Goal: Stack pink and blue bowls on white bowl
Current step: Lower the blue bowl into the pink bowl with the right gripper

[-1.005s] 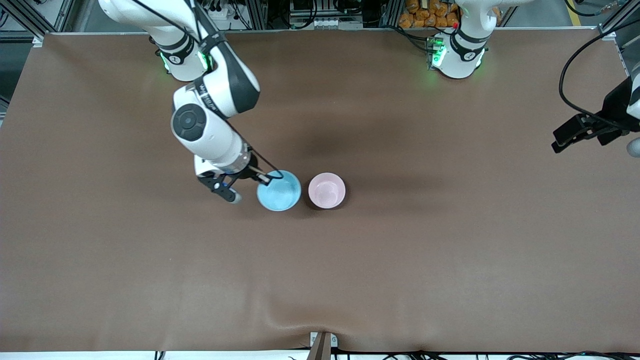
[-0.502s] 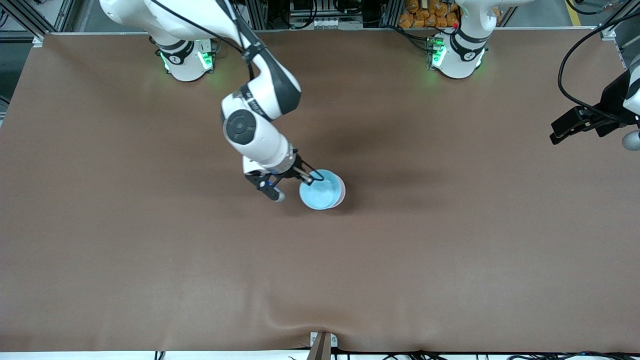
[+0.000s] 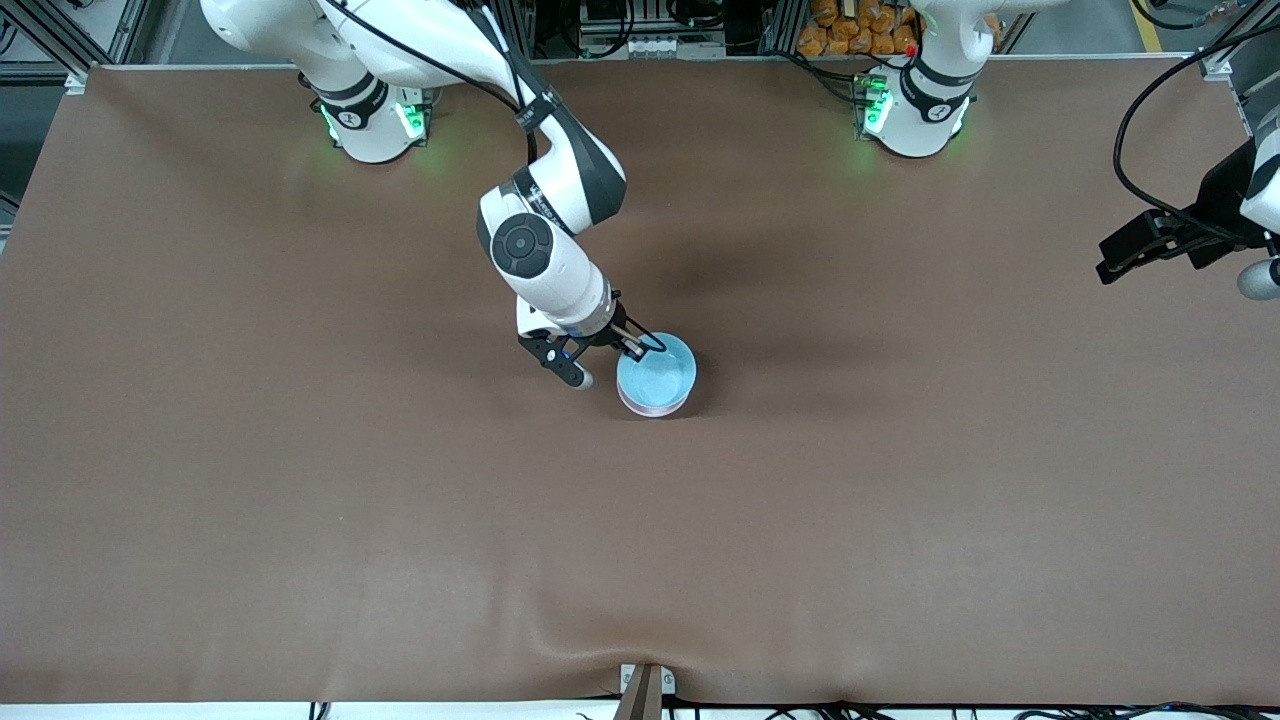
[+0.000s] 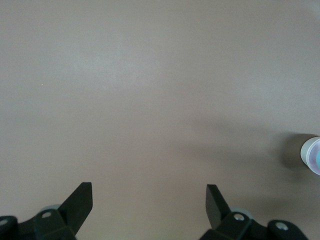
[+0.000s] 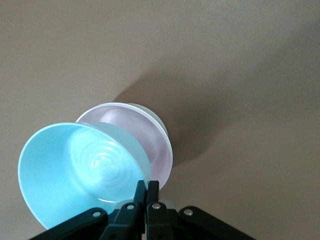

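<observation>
Next, I let go of the light blue bowl with my right gripper inside the pink bowl [image 3: 653, 380] [image 5: 126, 146], nested down within its rim.
My right gripper [image 3: 640, 350] is shut on the rim of the light blue bowl [image 3: 655, 378] and holds it tilted just over the pink bowl [image 3: 652, 410]. Only a sliver of pink rim shows under the blue in the front view. In the right wrist view the fingers [image 5: 147, 186] pinch the blue bowl [image 5: 75, 170] at its edge, and the pink bowl [image 5: 145, 137] lies under it. A pale wall around the pink one looks like the white bowl [image 5: 161, 126]. My left gripper [image 3: 1108, 270] waits open at the left arm's end of the table.
The brown table cover [image 3: 400, 520] spreads wide around the bowls. The left wrist view shows bare cover between the open left gripper [image 4: 150, 197] and the bowl stack [image 4: 311, 154] far off at the frame's edge.
My right arm carried the blue bowl sideways from beside the pink bowl to over it, and it now covers nearly all the pink. The left arm barely shifted.
</observation>
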### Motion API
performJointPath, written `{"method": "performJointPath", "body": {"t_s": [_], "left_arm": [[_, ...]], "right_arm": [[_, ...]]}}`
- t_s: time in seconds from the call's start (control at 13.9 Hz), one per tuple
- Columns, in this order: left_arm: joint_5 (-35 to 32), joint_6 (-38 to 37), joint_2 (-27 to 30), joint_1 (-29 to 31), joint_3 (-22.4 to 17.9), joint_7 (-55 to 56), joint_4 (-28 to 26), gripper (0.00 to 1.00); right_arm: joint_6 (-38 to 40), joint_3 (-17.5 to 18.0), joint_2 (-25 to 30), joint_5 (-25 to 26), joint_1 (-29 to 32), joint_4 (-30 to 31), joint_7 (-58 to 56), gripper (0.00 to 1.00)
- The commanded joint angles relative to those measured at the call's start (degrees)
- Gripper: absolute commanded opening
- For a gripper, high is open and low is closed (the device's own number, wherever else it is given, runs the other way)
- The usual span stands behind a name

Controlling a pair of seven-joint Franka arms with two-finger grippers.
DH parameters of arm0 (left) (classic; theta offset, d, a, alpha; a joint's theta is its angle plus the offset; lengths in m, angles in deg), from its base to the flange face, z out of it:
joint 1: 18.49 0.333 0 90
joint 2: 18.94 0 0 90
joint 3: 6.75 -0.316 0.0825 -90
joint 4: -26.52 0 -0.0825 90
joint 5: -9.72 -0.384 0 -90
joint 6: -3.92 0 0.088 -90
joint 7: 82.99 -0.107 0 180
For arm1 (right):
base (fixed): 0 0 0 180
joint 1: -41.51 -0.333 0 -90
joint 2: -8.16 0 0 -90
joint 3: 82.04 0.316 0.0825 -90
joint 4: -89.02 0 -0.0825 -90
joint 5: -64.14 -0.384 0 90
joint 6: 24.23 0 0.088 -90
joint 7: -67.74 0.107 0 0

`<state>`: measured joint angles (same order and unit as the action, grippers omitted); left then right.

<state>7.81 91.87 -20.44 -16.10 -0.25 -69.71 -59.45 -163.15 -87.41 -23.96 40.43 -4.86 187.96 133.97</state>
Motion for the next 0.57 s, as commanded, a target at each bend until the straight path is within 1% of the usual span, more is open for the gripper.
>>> {"method": "performJointPath", "body": {"t_s": [0.0,0.5], "left_arm": [[0.86,-0.05,1.5,-0.19,-0.53,-1.15,-0.95,1.0],[0.95,0.39,1.15,-0.11,-0.62,-1.07,-1.47,1.0]], "right_arm": [[-1.44,-0.7,-0.05,-1.34,-1.17,0.73,0.31,0.0],[-1.53,-0.79,-1.28,-1.17,-1.17,0.64,0.31,0.0]]}}
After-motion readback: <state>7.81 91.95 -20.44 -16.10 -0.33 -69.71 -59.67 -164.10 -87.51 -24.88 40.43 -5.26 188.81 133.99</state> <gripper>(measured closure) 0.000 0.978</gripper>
